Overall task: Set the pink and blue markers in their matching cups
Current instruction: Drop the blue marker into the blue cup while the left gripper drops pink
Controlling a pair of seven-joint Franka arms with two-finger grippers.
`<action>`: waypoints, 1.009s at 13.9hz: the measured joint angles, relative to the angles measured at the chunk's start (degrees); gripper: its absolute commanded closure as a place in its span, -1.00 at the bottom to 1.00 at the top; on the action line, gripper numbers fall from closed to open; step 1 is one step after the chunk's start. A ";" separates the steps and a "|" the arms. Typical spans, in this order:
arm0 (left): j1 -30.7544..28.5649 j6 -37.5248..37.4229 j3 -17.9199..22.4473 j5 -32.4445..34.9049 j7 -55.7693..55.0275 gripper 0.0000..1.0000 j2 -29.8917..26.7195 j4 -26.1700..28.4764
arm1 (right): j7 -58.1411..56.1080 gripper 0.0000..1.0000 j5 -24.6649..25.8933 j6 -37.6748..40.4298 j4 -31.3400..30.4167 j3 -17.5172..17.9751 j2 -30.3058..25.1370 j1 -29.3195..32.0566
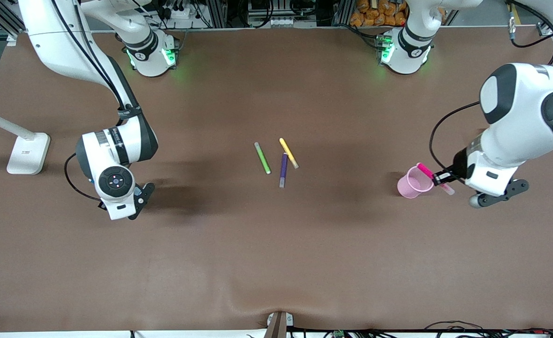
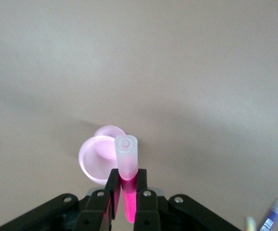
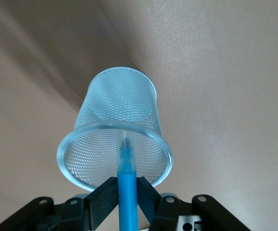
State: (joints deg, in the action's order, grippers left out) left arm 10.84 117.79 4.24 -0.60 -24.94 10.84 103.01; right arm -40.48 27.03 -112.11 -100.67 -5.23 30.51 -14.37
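Next, I let go of the pink marker with my left gripper inside the pale pink cup (image 1: pixel 413 181) (image 2: pixel 99 157), so that the marker leans on the inside of the cup.
My left gripper (image 1: pixel 439 177) is shut on the pink marker (image 1: pixel 425 170) and holds it tilted in the air at the pale pink cup (image 1: pixel 413 184), which stands toward the left arm's end of the table. In the left wrist view the jaws (image 2: pixel 127 185) pinch the magenta body, and the pale cap (image 2: pixel 126 155) sits at the pink cup's rim (image 2: pixel 93 161). My right gripper (image 3: pixel 127 190) is shut on the blue marker (image 3: pixel 127 197), whose pale cap end reaches into the pale blue mesh cup (image 3: pixel 122 108). In the front view the right arm's wrist (image 1: pixel 116 180) hides that cup.
A green pen (image 1: pixel 262 158), a yellow pen (image 1: pixel 289 153) and a dark purple pen (image 1: pixel 283 170) lie together at mid-table. A white stand base (image 1: pixel 27 152) sits at the right arm's end of the table.
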 measured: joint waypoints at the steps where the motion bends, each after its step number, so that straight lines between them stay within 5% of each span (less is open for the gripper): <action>1: -0.69 5.10 0.00 1.55 1.17 1.00 -1.24 3.73 | 0.58 1.00 0.06 -0.02 0.00 0.01 0.00 -0.07; 8: -0.83 31.13 -0.60 6.47 2.04 1.00 -3.81 23.43 | 1.79 -0.05 1.54 -0.16 0.02 0.06 -0.03 -0.75; 14: -0.83 37.94 -0.61 6.78 2.10 1.00 -5.72 31.49 | 1.86 -0.05 2.18 -0.27 0.06 0.06 -0.05 -0.75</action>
State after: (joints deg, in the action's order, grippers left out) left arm 10.01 155.73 3.63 6.17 -22.84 5.12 134.50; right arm -38.62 29.21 -112.38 -100.61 -5.18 30.46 -15.12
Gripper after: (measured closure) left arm 0.828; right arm 0.476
